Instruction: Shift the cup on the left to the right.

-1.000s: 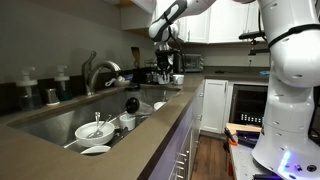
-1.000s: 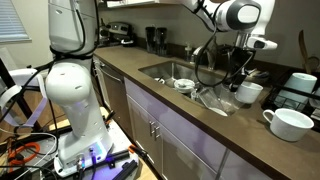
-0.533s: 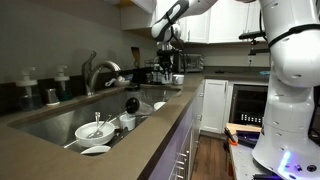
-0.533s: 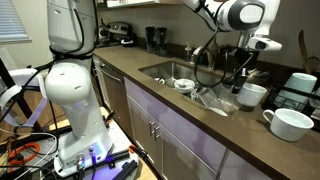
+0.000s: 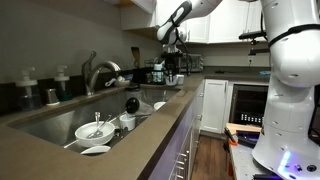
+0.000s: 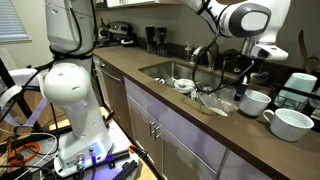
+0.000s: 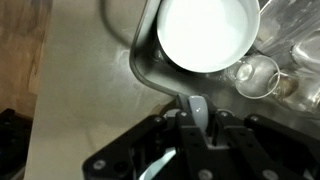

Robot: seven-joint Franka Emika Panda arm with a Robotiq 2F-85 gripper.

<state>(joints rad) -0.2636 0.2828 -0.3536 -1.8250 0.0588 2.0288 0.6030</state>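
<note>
I need to move the white mug a little farther from the sink and lower it onto the bare brown counter [image 5: 181, 81], beside the larger white cup; it's still too early to open my gripper.
The white mug [image 7: 205, 35] is mostly hidden under my gripper in the wrist view, its handle [image 7: 197, 104] between my fingers. My gripper [image 7: 197, 110] is shut on that handle. In an exterior view the mug [image 6: 253, 101] sits low at the brown counter [image 6: 215, 125], right of the sink, under my gripper [image 6: 252, 82]. I cannot tell if it touches the counter. In an exterior view my gripper [image 5: 170, 58] is far back along the counter, and the mug is small but can be made out there, just left of another white cup.
A larger white cup [image 6: 291, 122] stands just right of the mug. Clear glassware [image 7: 255, 72] crowds the side of a white bowl in the sink. The sink holds a shallow bowl with utensils [image 5: 95, 130] and a small dish [image 5: 96, 150]. A faucet [image 5: 97, 72] stands behind the sink.
My gripper has carried the mug to the right and lower, closer to the larger white cup and the counter.
</note>
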